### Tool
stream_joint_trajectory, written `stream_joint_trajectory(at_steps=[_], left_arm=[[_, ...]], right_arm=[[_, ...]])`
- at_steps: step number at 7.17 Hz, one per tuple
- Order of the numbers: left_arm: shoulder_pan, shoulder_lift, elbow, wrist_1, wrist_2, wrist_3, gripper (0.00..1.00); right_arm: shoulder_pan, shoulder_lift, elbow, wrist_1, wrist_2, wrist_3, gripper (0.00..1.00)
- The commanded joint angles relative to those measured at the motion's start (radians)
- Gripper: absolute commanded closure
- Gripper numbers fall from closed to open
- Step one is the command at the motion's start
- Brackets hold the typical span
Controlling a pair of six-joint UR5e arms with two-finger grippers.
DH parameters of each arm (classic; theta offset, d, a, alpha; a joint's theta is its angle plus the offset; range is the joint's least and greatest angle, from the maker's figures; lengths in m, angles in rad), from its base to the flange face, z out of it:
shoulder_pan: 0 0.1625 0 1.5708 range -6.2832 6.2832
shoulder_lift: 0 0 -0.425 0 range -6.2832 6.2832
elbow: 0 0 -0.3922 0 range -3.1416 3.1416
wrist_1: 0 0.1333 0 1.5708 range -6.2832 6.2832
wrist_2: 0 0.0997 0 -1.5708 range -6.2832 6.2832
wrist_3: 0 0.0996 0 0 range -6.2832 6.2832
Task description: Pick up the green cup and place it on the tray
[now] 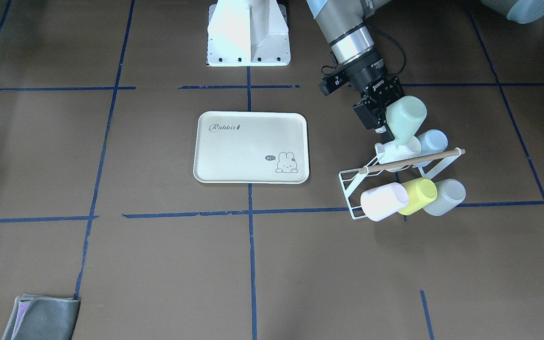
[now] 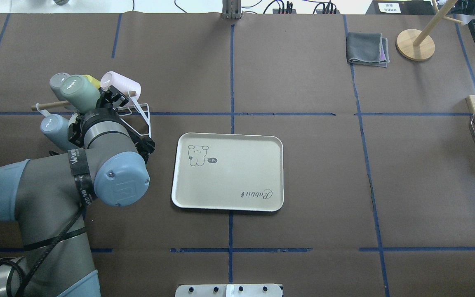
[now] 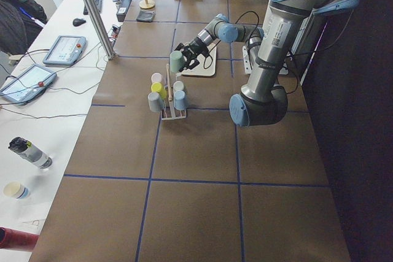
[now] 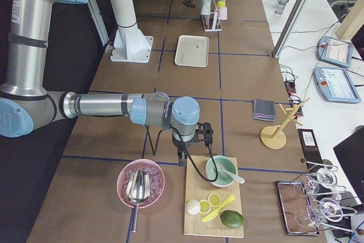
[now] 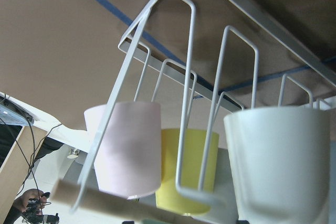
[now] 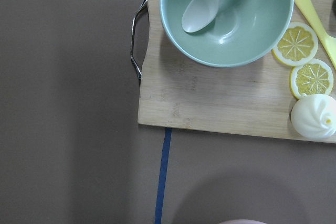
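My left gripper is going to let go of the green cup on the cream tray (image 1: 272, 135) between its rabbit drawing and its lettering. The cup now hangs above the wire rack.
The green cup (image 1: 408, 117) hangs tilted above the white wire rack (image 1: 351, 190), with my left gripper (image 1: 385, 127) shut on its rim end. From overhead the green cup (image 2: 79, 92) shows bottom-up just past my left wrist. The cream tray (image 1: 243, 156) with the rabbit drawing lies flat, apart from the rack toward the table's middle, and holds nothing. The left wrist view shows the rack and its pink (image 5: 128, 148), yellow (image 5: 189, 166), grey and white (image 5: 278, 161) cups. My right gripper (image 4: 193, 140) is far off over a wooden board, wide open and holding nothing.
The rack still carries a pink cup (image 1: 384, 202), a yellow-green cup (image 1: 419, 195), a grey cup (image 1: 446, 197), a pale blue cup (image 1: 433, 140) and a white cup (image 1: 398, 151), under a wooden rod (image 1: 413, 159). A folded grey cloth (image 2: 367, 48) and a wooden stand (image 2: 415, 43) sit far right.
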Motion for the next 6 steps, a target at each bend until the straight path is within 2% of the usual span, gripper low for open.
stream_joint_trajectory(at_steps=[1,2,6], left_arm=[[0.000,-0.004,-0.080,0.004,-0.012,-0.084,0.34],[0.003,-0.004,-0.085,-0.010,-0.073,-0.220,0.35],[0.001,0.000,-0.140,-0.276,-0.311,-0.759,0.37]], right_arm=[[-0.001,0.001,0.002,0.001,0.000,0.001,0.00],[-0.001,0.001,0.000,0.001,-0.001,0.001,0.00],[-0.001,0.003,0.000,0.003,-0.006,0.000,0.00]])
